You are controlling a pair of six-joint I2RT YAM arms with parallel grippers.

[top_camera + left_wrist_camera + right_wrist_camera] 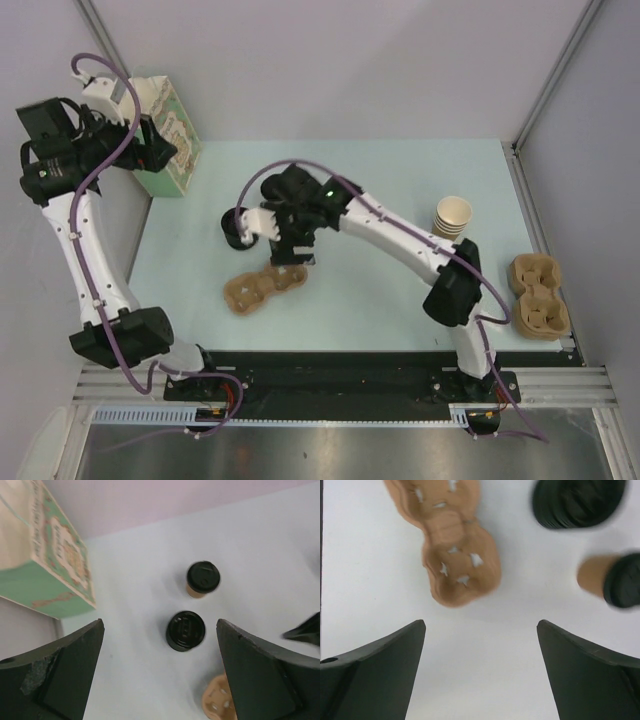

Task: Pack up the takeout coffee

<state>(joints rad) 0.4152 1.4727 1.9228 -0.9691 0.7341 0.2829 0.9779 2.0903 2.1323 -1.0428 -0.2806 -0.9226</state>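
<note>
My left gripper is to go to the green patterned bag next. It should close on the top edge of its printed side (155,107) (34,527), by the handle.
The takeout coffee (202,578), a tan paper cup with a black lid, stands on the pale table; it also shows at the right edge of the right wrist view (609,578). In the top view the right arm hides it. A tan pulp cup carrier (265,288) lies just in front of the right gripper (290,258), which is open and empty above the table (481,623). The carrier (452,555) shows empty in that view. My left gripper (158,150) is open and empty, held high at the far left, looking down on the cup (160,623).
A low black stack of lids (185,630) sits beside the coffee, also in the top view (236,232). A green patterned paper bag (168,140) stands at the back left. Lidless tan cups (452,215) and spare carriers (538,295) are at the right.
</note>
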